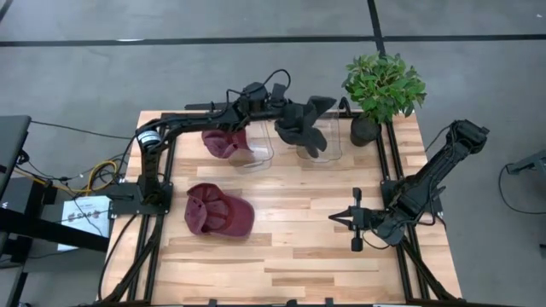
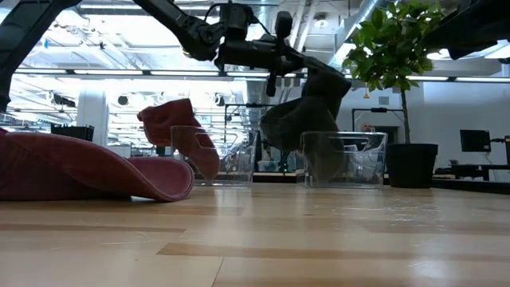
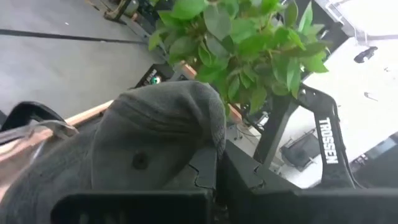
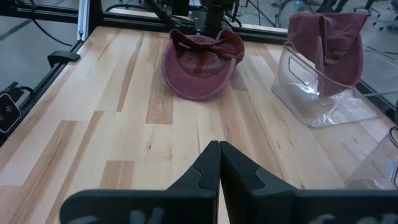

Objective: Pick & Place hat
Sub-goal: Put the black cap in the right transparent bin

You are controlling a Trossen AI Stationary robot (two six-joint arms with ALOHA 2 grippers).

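I will release the dark grey hat with my left gripper on the plant-side clear bin's side [image 1: 298, 134] facing the other bin.
A dark grey hat [image 1: 307, 128] hangs from my left gripper [image 1: 286, 111], which is shut on it over a clear bin [image 1: 328, 152] at the table's far side. In the low view the hat's lower end [image 2: 319, 155] shows behind that bin's clear wall [image 2: 358, 159]. A maroon hat [image 1: 223, 141] sits partly in a second clear bin [image 1: 256, 152], draped over its wall. Another maroon hat [image 1: 217, 211] lies flat on the table. My right gripper [image 1: 334, 217] waits shut above the table's right half. My left gripper pinches the grey hat's cloth [image 3: 208, 140] between its two fingers [image 3: 205, 177]; which part of the hat this is I cannot tell. The fingers come in about level from the table's left. The hat [image 2: 307, 112] hangs below them, its crown [image 3: 155, 130] bulging beside one finger.
A potted plant [image 1: 384, 85] stands at the far right corner, to the right of the grey hat. Black frame rails [image 1: 388, 162] run along the table's sides. Bare wood [image 1: 299, 256] lies in the near middle.
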